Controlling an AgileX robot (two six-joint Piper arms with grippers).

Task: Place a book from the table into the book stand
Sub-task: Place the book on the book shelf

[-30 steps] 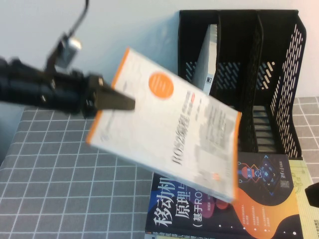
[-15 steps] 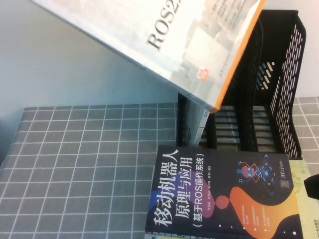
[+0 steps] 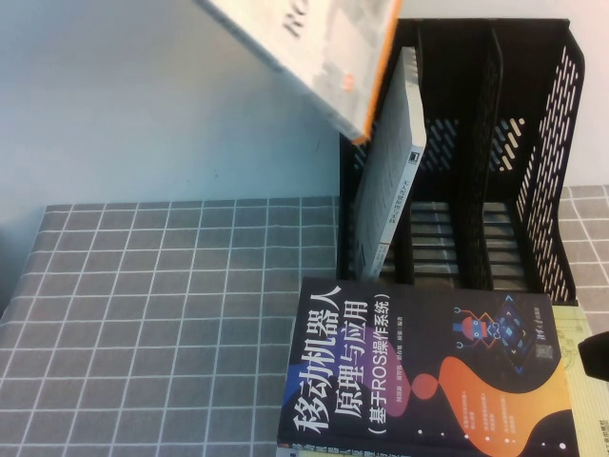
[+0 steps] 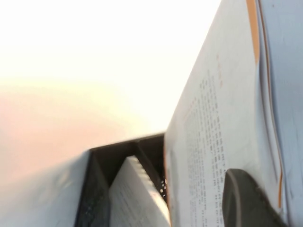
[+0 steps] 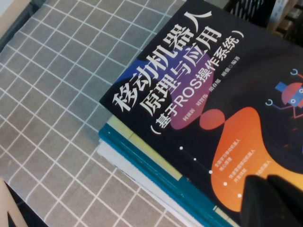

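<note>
I should let go of the white book with my left gripper in the black book stand, upright (image 3: pixel 365 261) against the grey-white book.
My left gripper (image 4: pixel 255 187) is shut on a white book with orange edges (image 4: pixel 222 118); one dark finger (image 4: pixel 244 198) presses on its printed cover. In the high view this book (image 3: pixel 304 48) hangs tilted at the top, above the left end of the black book stand (image 3: pixel 533 190), and the left gripper is out of frame. A grey-white book (image 3: pixel 390 171) stands leaning in the stand's leftmost slot and also shows in the left wrist view (image 4: pixel 135 194). My right gripper (image 5: pixel 272 189) is shut and empty, low over the dark book (image 5: pixel 203 85).
A stack of several books lies on the grey checked cloth (image 3: pixel 143 314) in front of the stand, with the dark book (image 3: pixel 419 371) on top. The stand's middle and right slots hold nothing. The right gripper shows as a dark shape at the right edge (image 3: pixel 599 354).
The left arm has lifted the white and orange book up and back, from over the table to above the stand's left end. The arm has left the high view. The right arm has not moved.
</note>
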